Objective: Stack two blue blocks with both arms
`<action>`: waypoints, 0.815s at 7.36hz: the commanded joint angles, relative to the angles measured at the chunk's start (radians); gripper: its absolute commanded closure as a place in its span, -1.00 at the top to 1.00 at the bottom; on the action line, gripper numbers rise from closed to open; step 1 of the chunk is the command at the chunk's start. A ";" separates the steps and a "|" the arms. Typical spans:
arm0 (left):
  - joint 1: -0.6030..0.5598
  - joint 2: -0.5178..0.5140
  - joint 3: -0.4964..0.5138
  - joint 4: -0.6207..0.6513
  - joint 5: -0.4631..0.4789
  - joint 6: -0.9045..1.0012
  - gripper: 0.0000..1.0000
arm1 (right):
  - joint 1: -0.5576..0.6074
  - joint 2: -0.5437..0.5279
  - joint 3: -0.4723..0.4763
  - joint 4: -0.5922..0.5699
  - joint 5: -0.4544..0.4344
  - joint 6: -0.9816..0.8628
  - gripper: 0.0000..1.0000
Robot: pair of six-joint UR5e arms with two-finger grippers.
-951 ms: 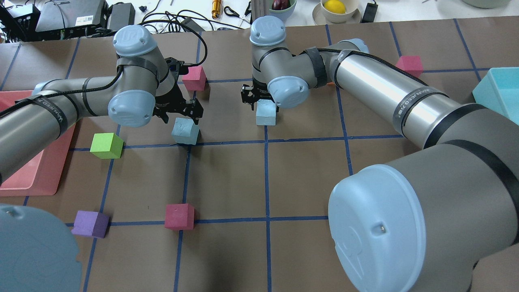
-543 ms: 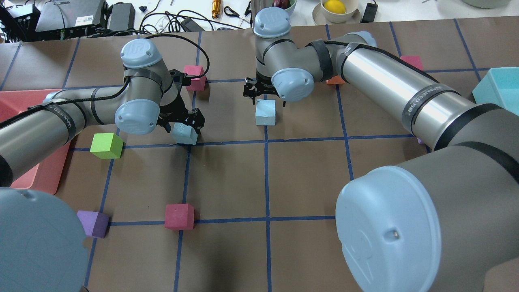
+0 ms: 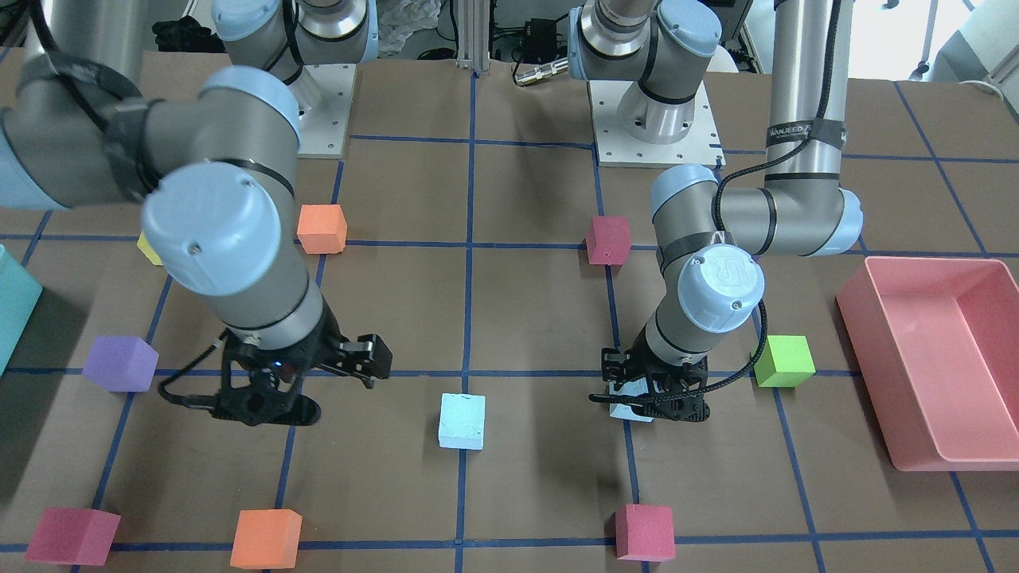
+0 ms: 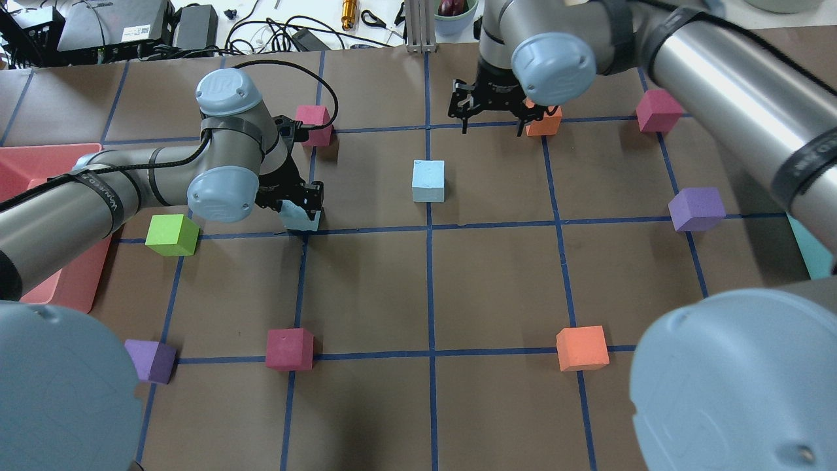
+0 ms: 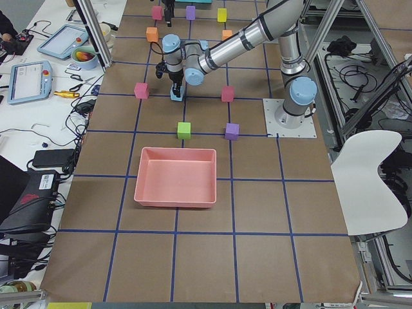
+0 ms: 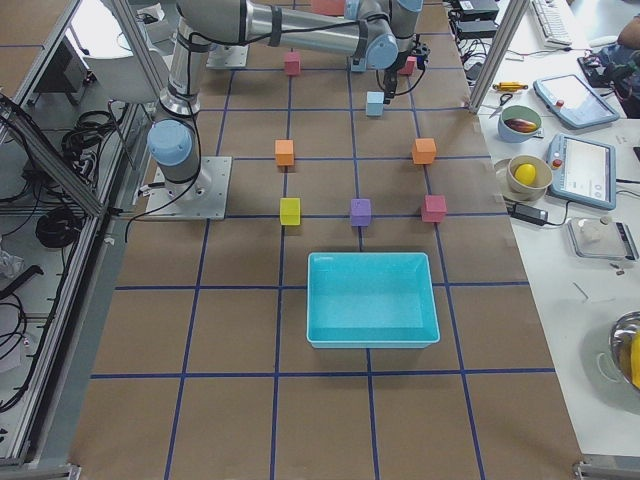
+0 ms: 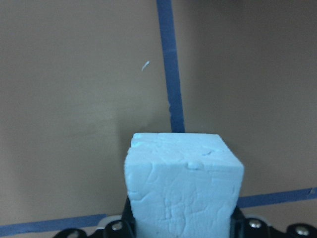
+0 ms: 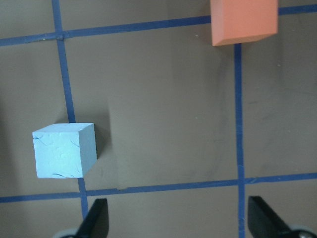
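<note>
My left gripper has its blue block, now low by a tape crossing, to place. Next, I let go of it on top of the lone blue block (image 3: 462, 414) near the table's middle.
One pale blue block (image 4: 428, 181) stands alone on the brown table near the middle; it also shows in the front view (image 3: 462, 420) and at the left of the right wrist view (image 8: 63, 150). The other blue block (image 7: 183, 183) sits between the fingers of my left gripper (image 4: 304, 210), low at the table by a blue tape crossing, and the gripper mostly hides it (image 3: 629, 410). My right gripper (image 4: 494, 114) is open and empty, up and away to the far right of the lone block, next to an orange cube (image 4: 543, 123).
A green cube (image 4: 171, 234) and a pink tray (image 3: 872, 374) lie on the left arm's side. Crimson cubes (image 4: 314, 124) (image 4: 289, 348), purple cubes (image 4: 696, 209) and orange cubes (image 4: 582, 348) dot the table. A teal bin (image 6: 372, 260) stands on the right.
My left gripper came down around its blue block and closed on it. My right gripper left the middle blue block and moved away to the far right, beside the orange cube.
</note>
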 commanded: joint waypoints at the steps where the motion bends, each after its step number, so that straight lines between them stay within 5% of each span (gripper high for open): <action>1: -0.009 -0.011 0.133 -0.042 -0.020 -0.039 -0.99 | -0.068 -0.124 0.036 0.116 -0.001 -0.069 1.00; 2: -0.015 -0.020 0.188 -0.105 -0.093 -0.118 -1.00 | -0.073 -0.181 0.064 0.147 -0.004 -0.076 1.00; 4: -0.110 -0.043 0.264 -0.115 -0.104 -0.147 -1.00 | -0.120 -0.249 0.073 0.278 -0.021 -0.170 1.00; 6: -0.249 -0.063 0.340 -0.177 -0.077 -0.220 -1.00 | -0.139 -0.276 0.066 0.268 -0.029 -0.165 1.00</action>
